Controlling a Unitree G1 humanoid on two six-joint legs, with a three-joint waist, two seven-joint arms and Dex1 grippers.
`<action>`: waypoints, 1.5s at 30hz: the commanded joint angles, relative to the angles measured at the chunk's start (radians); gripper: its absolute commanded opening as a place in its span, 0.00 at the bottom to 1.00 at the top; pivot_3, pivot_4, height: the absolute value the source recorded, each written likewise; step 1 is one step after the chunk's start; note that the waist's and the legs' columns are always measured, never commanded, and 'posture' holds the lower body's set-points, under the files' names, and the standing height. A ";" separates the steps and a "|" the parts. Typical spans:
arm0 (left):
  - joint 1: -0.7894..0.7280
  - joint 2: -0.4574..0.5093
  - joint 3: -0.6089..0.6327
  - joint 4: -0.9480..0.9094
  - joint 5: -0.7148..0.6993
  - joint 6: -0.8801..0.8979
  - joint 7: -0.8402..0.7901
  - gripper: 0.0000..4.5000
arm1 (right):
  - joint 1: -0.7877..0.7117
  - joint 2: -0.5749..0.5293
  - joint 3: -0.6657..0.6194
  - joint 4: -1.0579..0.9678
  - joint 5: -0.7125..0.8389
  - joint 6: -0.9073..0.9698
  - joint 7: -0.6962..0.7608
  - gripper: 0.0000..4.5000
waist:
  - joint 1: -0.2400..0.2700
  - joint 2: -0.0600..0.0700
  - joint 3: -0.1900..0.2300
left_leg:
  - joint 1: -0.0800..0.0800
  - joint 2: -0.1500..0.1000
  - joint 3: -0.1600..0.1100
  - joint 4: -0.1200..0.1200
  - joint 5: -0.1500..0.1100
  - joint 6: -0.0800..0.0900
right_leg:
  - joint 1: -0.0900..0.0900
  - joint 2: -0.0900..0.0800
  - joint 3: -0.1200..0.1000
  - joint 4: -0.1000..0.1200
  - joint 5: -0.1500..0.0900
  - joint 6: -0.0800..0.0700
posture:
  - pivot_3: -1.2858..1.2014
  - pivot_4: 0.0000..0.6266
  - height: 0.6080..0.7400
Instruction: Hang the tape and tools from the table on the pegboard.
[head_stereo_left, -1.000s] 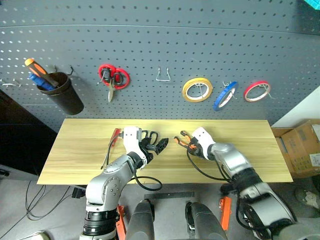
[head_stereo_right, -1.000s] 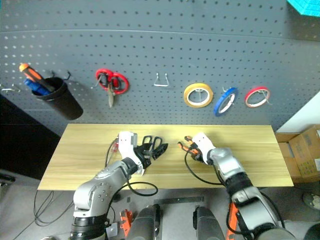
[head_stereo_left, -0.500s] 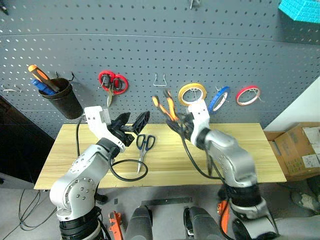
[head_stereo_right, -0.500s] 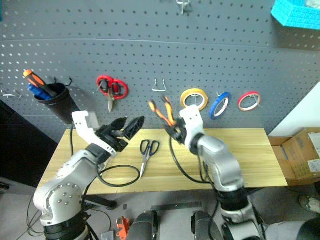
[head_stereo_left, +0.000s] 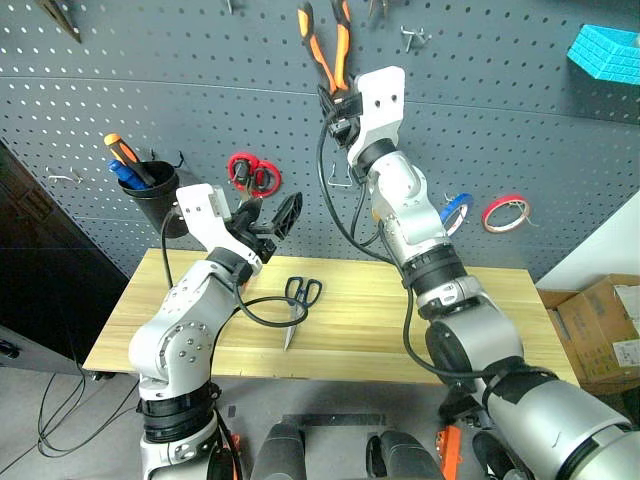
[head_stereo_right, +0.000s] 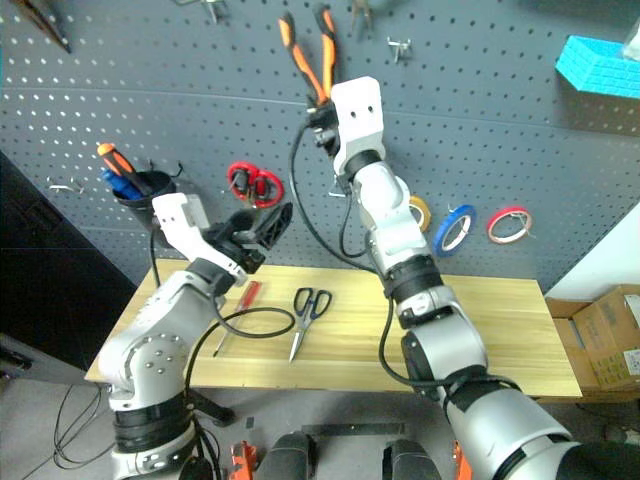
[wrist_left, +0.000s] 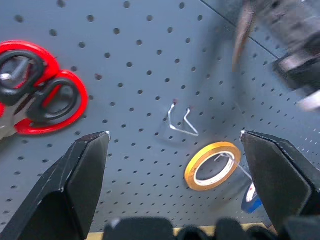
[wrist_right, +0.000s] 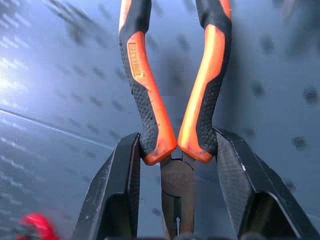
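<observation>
I will let go of the orange-and-black pliers with my right gripper on the bare wire hook (head_stereo_left: 338, 170) beside the red-handled scissors.
My right gripper (head_stereo_left: 337, 100) is raised high against the pegboard (head_stereo_left: 150, 80) and is shut on the orange-and-black pliers (head_stereo_left: 325, 45) just below their handles, which point upward (wrist_right: 150, 100). My left gripper (head_stereo_left: 272, 218) hangs open and empty above the table (head_stereo_left: 480, 330), facing a bare wire hook (wrist_left: 180, 120). The dark-blue-handled scissors (head_stereo_left: 297, 300) lie on the table, and a small red-handled tool (head_stereo_right: 245, 295) lies to their left. The blue tape (head_stereo_left: 455, 210) hangs on the pegboard to the right of my right arm.
Red-handled scissors (head_stereo_left: 253, 173), a yellow roll (wrist_left: 212, 166) and a red-pink roll (head_stereo_left: 505, 212) hang on the board. A dark cup with screwdrivers (head_stereo_left: 150, 195) hangs at left. A cyan basket (head_stereo_left: 605, 50) sits high right. Small hooks (head_stereo_left: 415, 38) stand near the pliers.
The view has tilted upward. My right arm swung the pliers from table height to high up against the pegboard. My left gripper rose clearly and stayed open. The scissors lay still.
</observation>
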 joint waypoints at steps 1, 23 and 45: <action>0.003 -0.005 -0.014 -0.025 0.005 -0.029 0.001 1.00 | -0.044 -0.008 -0.062 0.127 0.031 -0.095 -0.048 0.39 | 0.003 0.000 0.000 | 0.000 0.000 0.000 0.000 0.000 0.000 | 0.000 0.000 0.000 0.000 0.000 0.000 | 0.64 0.01 1.00; 0.004 0.017 -0.028 0.015 0.007 -0.027 -0.020 1.00 | 0.142 -0.001 -0.021 0.264 -0.039 -0.083 -0.032 0.55 | 0.034 0.008 -0.011 | 0.002 0.000 -0.001 0.004 0.008 0.006 | 0.002 0.000 -0.002 0.006 0.006 -0.005 | 0.63 0.07 1.00; -0.053 0.118 -0.280 0.496 0.355 -0.017 -0.072 1.00 | 0.712 -0.386 0.208 -0.995 0.181 0.563 0.671 1.00 | -0.016 0.028 0.003 | 0.002 -0.001 0.000 0.005 0.008 0.006 | 0.001 -0.001 -0.001 0.009 -0.004 -0.005 | 0.54 0.24 1.00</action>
